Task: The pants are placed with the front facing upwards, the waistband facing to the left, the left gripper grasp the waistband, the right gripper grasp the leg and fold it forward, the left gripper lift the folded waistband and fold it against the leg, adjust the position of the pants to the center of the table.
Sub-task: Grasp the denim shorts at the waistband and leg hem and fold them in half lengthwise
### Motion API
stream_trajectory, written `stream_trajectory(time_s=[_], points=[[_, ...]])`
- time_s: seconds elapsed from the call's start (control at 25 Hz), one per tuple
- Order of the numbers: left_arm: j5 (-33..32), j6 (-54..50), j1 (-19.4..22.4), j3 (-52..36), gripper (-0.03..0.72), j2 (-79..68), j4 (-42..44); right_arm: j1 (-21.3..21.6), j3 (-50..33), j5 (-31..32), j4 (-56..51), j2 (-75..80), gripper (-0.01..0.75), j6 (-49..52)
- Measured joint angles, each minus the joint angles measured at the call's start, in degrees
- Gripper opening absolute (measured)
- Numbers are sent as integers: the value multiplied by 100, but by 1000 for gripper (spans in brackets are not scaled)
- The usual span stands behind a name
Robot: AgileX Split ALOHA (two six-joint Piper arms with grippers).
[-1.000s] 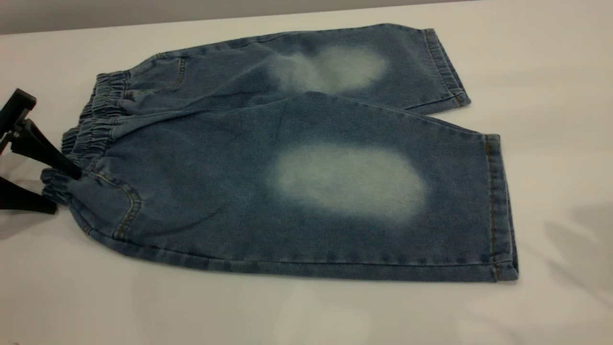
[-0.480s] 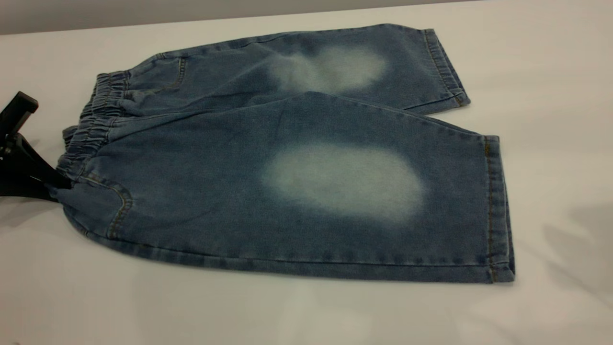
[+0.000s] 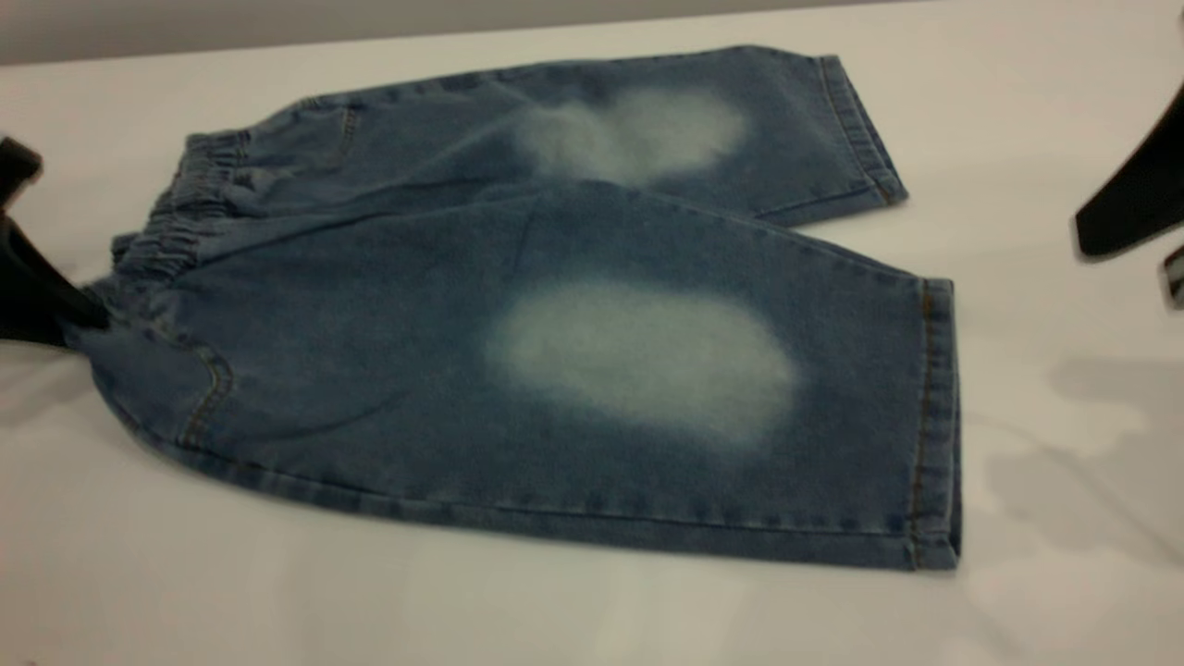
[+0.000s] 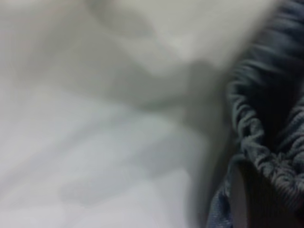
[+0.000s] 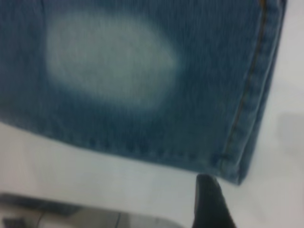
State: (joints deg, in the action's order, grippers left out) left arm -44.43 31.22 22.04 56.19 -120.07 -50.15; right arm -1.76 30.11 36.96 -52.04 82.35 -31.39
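Observation:
The robot's right gripper will next move to the near leg of the pants and grab its hem beside the hem's near corner [image 3: 938, 501] [image 5: 237, 151].
The blue denim pants [image 3: 555, 305] lie flat on the white table [image 3: 555, 601], front up, with pale knee patches. The ruffled waistband [image 3: 180, 227] points left. My left gripper [image 3: 79, 319] sits at the left edge, shut on the near corner of the waistband [image 4: 256, 128]; in the left wrist view one dark finger [image 4: 242, 199] shows under the gathered fabric. My right gripper [image 3: 1124, 264] hangs at the right edge, above the table and apart from the near leg [image 3: 832, 398], open. In the right wrist view a single fingertip [image 5: 209, 194] hovers just off the leg's hem corner [image 5: 247, 156].
The far leg [image 3: 740, 129] lies behind the near one, its hem toward the right. Bare tabletop surrounds the pants, with a wide strip at the front. A grey wall [image 3: 277, 23] runs behind the table's far edge.
My left gripper has shut on the waistband corner and drawn it left; the pants slid slightly left. My right gripper has come into view at the right edge.

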Motion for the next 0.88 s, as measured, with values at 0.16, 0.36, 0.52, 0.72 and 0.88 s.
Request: stream_trajectory(time_s=[0.16, 0.36, 0.52, 0.72, 0.88], points=[[-105, 0, 0, 0, 107, 286, -43, 0, 0, 209, -371, 900, 351, -499], [-206, 30, -34, 0, 107, 319, -63, 0, 0, 217, -395, 1821, 351, -609], [-231, 56, -214, 0, 107, 319, -77, 0, 0, 323, -412, 2181, 351, -609], [-246, 146, -495, 0, 107, 319, -92, 0, 0, 204, -410, 2193, 351, -596], [-235, 146, -527, 0, 107, 319, -97, 0, 0, 74, -431, 2287, 351, -602]])
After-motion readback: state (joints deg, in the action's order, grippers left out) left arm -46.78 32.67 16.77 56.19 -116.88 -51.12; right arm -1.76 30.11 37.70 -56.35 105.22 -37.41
